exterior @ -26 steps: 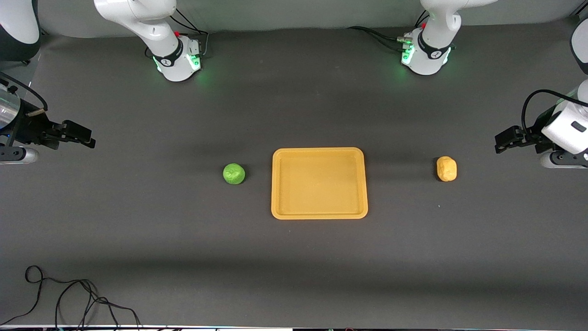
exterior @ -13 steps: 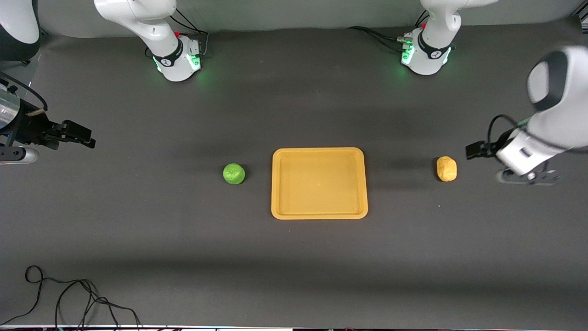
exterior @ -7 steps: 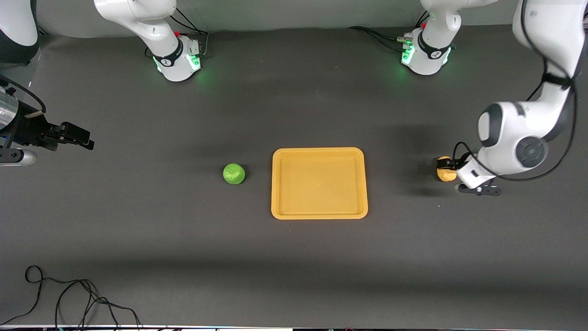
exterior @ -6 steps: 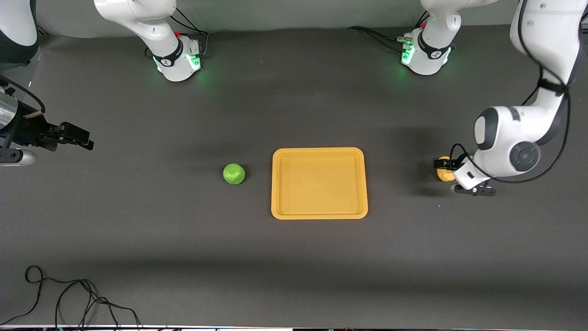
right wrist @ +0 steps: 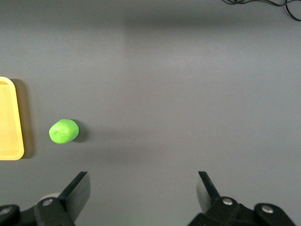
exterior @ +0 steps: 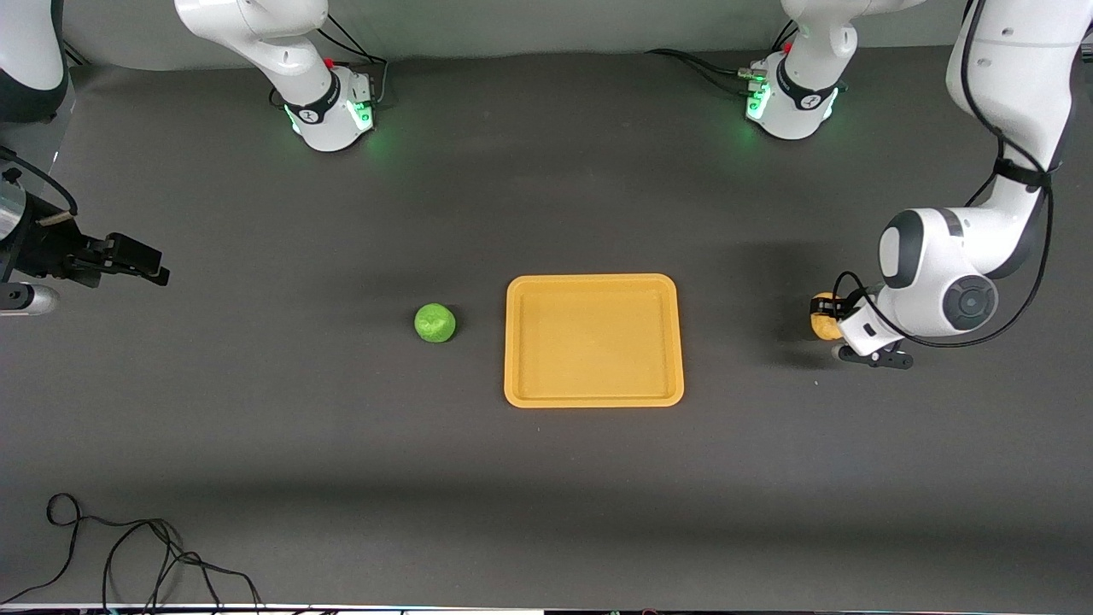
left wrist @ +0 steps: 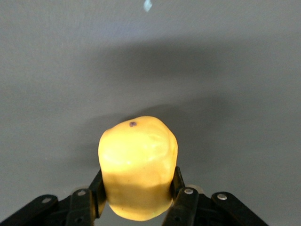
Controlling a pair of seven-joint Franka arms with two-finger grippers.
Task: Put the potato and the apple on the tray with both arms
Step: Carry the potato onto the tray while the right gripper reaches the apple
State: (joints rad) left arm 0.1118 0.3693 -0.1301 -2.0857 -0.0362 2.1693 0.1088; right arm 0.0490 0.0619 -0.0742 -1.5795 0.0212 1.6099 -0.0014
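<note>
Next, I release the potato from my left gripper on the tray, just inside the rim [exterior: 651, 342] that is farthest away from the green apple.
The yellow-orange potato [exterior: 821, 313] lies on the table toward the left arm's end, beside the tray [exterior: 593, 401]. My left gripper [exterior: 833, 319] is down at the potato, and in the left wrist view the gripper [left wrist: 137, 190] has a finger pressed on each side of the potato [left wrist: 137, 160]. The green apple [exterior: 435, 323] lies on the table beside the tray, toward the right arm's end. My right gripper [exterior: 152, 266] waits open and empty over the table's right-arm end. Its wrist view shows its own gripper [right wrist: 143, 188], the apple [right wrist: 63, 131] and the tray's edge [right wrist: 10, 117]. The tray holds nothing.
A loose black cable [exterior: 128, 555] lies on the table near the front camera at the right arm's end. The two green-lit arm bases [exterior: 329, 111] [exterior: 790, 107] stand farthest from the front camera.
My left arm has swung in from the table's end and come down on the potato, with its fingers now against it. The right gripper has drifted slightly. The apple, potato and tray stay put.
</note>
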